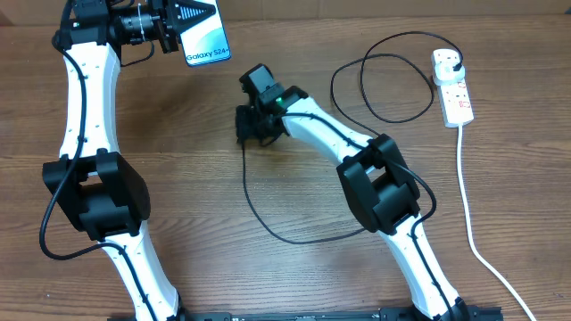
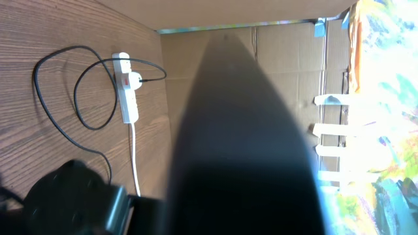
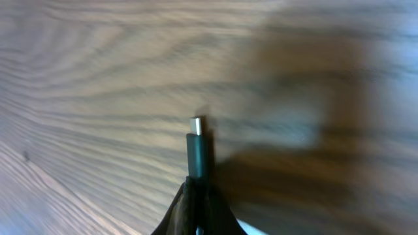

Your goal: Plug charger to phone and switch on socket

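The charger's connector tip, now held just above the wood, will be let go by my right gripper on the bare wood (image 1: 254,113) between the phone and the cable's near curve.
My left gripper (image 1: 183,20) is shut on the phone (image 1: 205,37) and holds it at the table's far left; its screen reads "Galaxy S24+". In the left wrist view the phone's dark back (image 2: 241,143) fills the middle. My right gripper (image 1: 247,125) is shut on the charger's connector tip (image 3: 196,147), which sticks out just above the wood. The charger cable (image 1: 268,218) runs from the gripper in a loop to a white plug (image 1: 457,65) in the socket (image 1: 455,89), a white power strip with a red marking, at the far right. It also shows in the left wrist view (image 2: 126,88).
The socket's white lead (image 1: 473,223) runs down the right side to the near edge. A cardboard wall (image 2: 287,59) stands behind the table.
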`<state>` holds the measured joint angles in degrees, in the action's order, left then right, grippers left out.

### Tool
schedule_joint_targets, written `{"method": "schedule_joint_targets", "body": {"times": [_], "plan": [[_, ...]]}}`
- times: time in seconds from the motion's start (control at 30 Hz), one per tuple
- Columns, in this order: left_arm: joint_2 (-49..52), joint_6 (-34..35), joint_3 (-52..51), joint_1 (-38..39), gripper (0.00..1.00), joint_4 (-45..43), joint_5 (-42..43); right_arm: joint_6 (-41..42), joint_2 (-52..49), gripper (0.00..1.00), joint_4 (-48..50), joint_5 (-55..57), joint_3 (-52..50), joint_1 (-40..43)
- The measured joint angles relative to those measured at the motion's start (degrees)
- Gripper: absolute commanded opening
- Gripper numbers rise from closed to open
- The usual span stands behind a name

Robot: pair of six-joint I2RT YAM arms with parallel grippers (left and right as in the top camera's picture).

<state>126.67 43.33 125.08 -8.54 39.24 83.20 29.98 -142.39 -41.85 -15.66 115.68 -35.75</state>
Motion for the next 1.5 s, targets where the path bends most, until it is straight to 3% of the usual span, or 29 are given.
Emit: {"method": "schedule_joint_targets", "body": {"times": [0.2,0.43,0.63,0.97,1.1,1.3,1.5], "plan": [[0.0,-0.2,0.0,0.1,0.04,0.0,0.2,-5.6,3.0,0.04,-9.2,-5.5,-0.2,4.5],[0.0,-0.4,0.0,0.2,0.04,-0.1,3.2,-12.8,14.9,0.04,-9.3,-26.3,-0.4,8.9],[0.0,-0.4,0.0,0.2,0.04,-0.1,4.5,-14.2,19.1,0.04,-8.7,-42.8,-0.2,10.3],[0.0,-1.7,0.0,0.2,0.04,-0.1,4.7,-13.5,18.9,0.04,-9.2,-51.6,-0.2,10.2],[0.0,-2.0,0.0,0.2,0.04,-0.1,4.7,-12.6,18.9,0.04,-9.8,-48.5,-0.2,10.2],[0.0,-2.0,0.0,0.2,0.04,-0.1,4.7,-8.7,18.9,0.04,-10.8,-28.0,-2.3,9.0],[0.0,-2.9,0.0,0.2,0.04,-0.1,4.7,-2.4,18.8,0.04,-4.3,-9.9,-12.2,3.9]]}}
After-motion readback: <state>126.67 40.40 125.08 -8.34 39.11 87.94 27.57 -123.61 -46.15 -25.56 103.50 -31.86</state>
